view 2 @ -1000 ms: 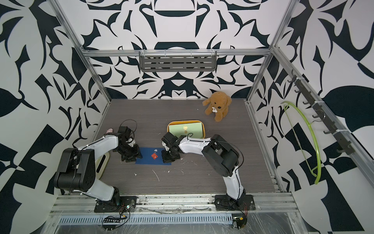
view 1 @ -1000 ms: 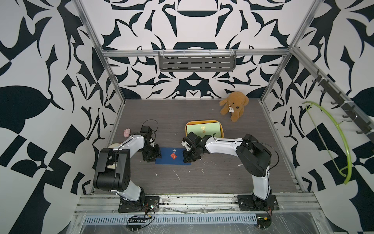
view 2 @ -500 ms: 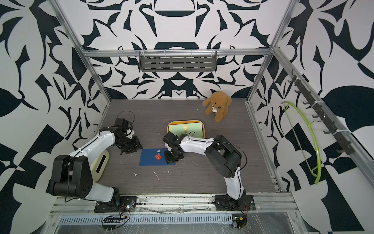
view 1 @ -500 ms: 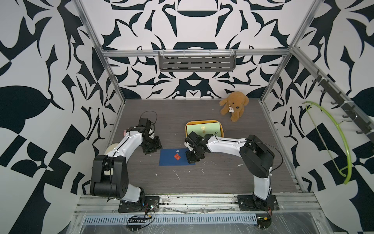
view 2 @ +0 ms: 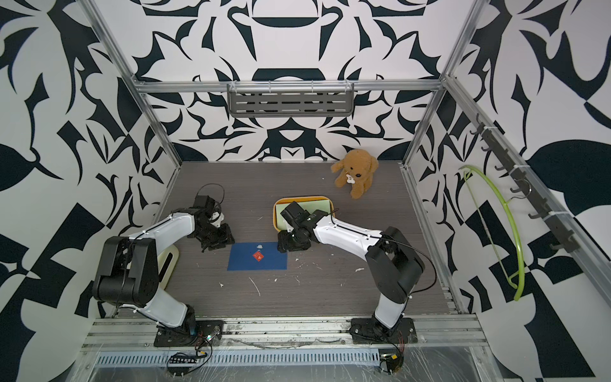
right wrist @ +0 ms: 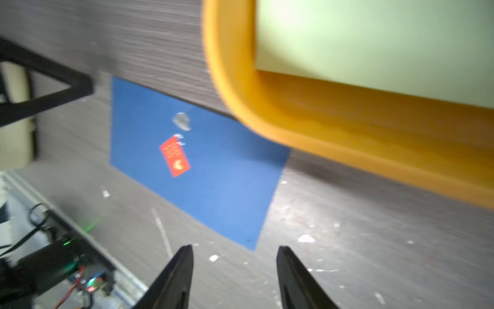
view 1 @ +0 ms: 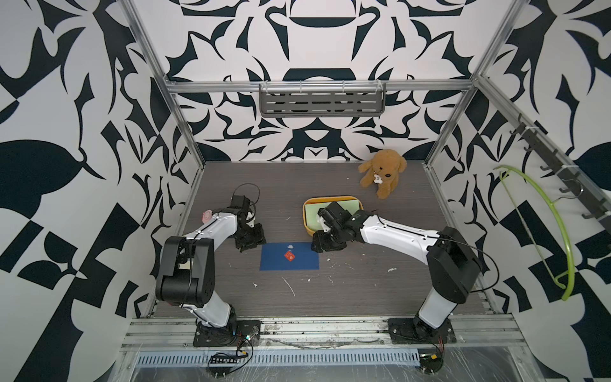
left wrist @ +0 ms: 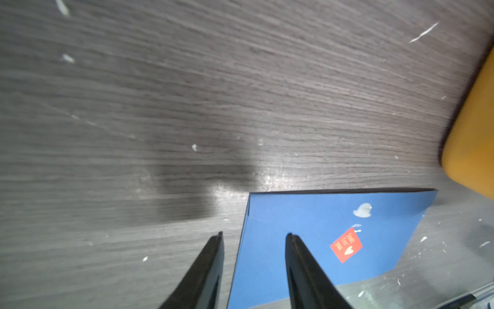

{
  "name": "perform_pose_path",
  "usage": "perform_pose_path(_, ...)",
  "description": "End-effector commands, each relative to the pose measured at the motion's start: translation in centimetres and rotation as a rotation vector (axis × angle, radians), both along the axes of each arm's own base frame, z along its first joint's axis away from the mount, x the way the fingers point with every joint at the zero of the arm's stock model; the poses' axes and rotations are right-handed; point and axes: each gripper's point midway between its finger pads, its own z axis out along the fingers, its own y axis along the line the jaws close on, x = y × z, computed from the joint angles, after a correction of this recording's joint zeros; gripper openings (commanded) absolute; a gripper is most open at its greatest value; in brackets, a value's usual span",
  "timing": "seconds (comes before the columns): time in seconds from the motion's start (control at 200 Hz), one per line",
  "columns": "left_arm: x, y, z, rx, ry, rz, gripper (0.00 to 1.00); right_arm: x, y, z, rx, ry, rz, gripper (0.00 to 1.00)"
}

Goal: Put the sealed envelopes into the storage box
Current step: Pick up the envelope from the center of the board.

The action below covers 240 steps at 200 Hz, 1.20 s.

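Observation:
Next, I close my left gripper on the middle of the navy envelope's long back edge (view 1: 290,243) (left wrist: 358,192), next to the white mark above the red sticker.
A navy sealed envelope (view 1: 297,264) (view 2: 244,261) with a red sticker lies flat on the table, held by nothing. Just behind it stands the mustard storage box (view 1: 330,198) (view 2: 302,198), with a light green envelope (view 1: 310,213) (right wrist: 374,40) lying inside. My right gripper (view 1: 325,245) (right wrist: 235,248) hovers open at the navy envelope's (right wrist: 213,174) right corner, in front of the box wall (right wrist: 347,128). At the envelope's (left wrist: 307,214) left edge, my left gripper (view 1: 250,239) (left wrist: 254,235) is open with nothing between its fingers.
A brown teddy bear (view 1: 382,172) sits at the back right. A cream board (view 2: 167,264) lies under the left arm by the left wall. White paper scraps (view 1: 287,286) dot the table in front of the envelope. A green hanger (view 1: 558,231) hangs on the right wall.
My right gripper has opened and let go of the navy envelope, which shifted slightly right and now lies flat. The left gripper shifted slightly back and up, staying beside the envelope's left edge.

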Motion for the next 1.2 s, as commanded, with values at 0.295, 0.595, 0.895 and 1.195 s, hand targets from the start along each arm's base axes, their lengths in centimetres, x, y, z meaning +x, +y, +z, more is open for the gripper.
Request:
perform_pose_path(0.295, -3.0, -1.2, -1.8, 0.017, 0.064, -0.051, 0.44, 0.1, 0.7, -2.6, 0.041, 0.022, -0.193, 0.86)
perform_pose_path(0.595, -4.8, -2.5, -2.5, 0.007, 0.105, -0.071, 0.44, -1.0, 2.1, -4.1, 0.015, 0.059, -0.203, 0.97)
perform_pose_path(0.895, -6.0, -3.7, -2.6, -0.017, 0.127, -0.09, 0.43, -1.6, 3.4, -4.4, 0.007, 0.052, -0.192, 0.99)
perform_pose_path(1.195, -7.0, -5.2, -2.6, -0.03, 0.132, -0.112, 0.43, -2.0, 4.4, -4.0, -0.028, 0.033, -0.137, 0.99)
